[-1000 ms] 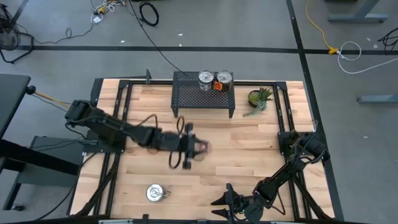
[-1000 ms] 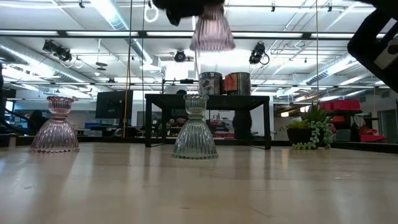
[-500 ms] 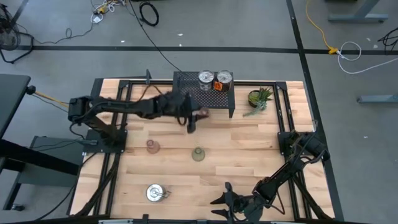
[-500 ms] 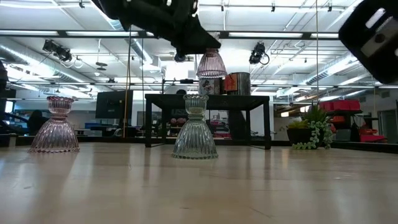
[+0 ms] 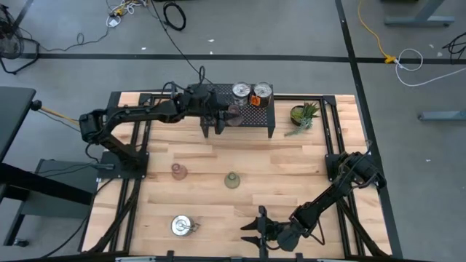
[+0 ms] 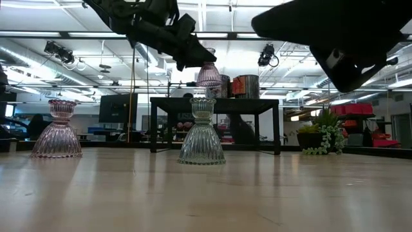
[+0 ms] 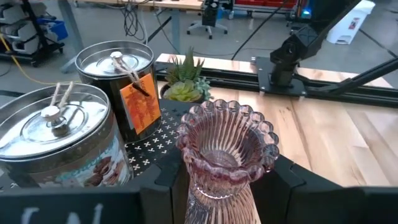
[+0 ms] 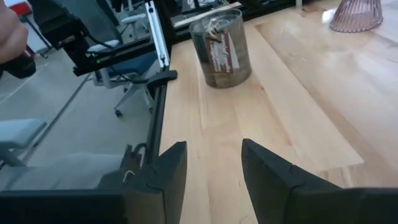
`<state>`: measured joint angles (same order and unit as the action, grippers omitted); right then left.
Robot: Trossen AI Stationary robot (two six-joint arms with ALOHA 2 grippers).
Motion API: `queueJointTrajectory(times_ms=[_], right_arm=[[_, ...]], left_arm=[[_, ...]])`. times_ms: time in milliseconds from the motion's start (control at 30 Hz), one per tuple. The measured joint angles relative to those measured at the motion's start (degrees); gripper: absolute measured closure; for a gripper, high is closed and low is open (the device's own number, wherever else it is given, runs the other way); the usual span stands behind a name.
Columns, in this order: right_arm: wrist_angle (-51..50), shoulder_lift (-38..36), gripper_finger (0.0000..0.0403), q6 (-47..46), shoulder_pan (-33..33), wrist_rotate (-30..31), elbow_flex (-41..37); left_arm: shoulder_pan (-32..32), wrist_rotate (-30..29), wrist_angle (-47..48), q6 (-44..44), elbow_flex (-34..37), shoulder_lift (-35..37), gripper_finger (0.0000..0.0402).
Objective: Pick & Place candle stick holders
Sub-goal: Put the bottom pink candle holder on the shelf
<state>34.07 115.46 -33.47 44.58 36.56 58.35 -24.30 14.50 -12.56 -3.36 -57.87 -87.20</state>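
Next, I set the pinkish holder with my left gripper on the black mesh rack (image 5: 237, 111) in front of the silver tins.
My left gripper (image 5: 228, 113) is shut on a pinkish ribbed glass holder (image 7: 227, 149), held over the black mesh rack (image 5: 218, 93) just beside two silver tins (image 5: 240, 90) (image 5: 262, 92), one of them with an orange label. A second pinkish holder (image 5: 178, 171) and an olive-green one (image 5: 231, 180) stand on their wide bases on the table. A third silver tin (image 5: 182, 225) stands near the front edge. My right gripper (image 5: 255, 229) is open and empty, low by the front edge, pointing at that tin (image 8: 221, 50). My left gripper pinches the pinkish holder between its two fingers (image 7: 165, 183), at its narrow waist, just below (image 7: 214, 199) the top cup. The fingers reach in from the table's left. The holder is lifted clear above the rack top (image 6: 208, 74), its beaded rim (image 7: 249, 118) facing up, toward the wrist camera.
A spiky green potted plant (image 5: 303, 114) stands to the right of the rack. Black frame rails (image 5: 142, 116) run along the table's left and right sides. Bare wood lies between the rack and the two standing glass holders.
My left gripper has carried the pinkish holder from over the table's middle toward the far edge, ending over the rack beside the tins, still shut on it. My right arm has shifted a little toward the table's left along the front edge.
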Motion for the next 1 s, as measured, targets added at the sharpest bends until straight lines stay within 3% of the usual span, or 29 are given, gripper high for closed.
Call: queueJointTrajectory(times_ms=[1000], right_arm=[[-1.64, 0.0, 0.025, -0.02, -0.11, 0.02, 0.0]], left_arm=[[-0.93, -1.4, -8.15, 0.76, 0.0, -6.8, 0.0267]])
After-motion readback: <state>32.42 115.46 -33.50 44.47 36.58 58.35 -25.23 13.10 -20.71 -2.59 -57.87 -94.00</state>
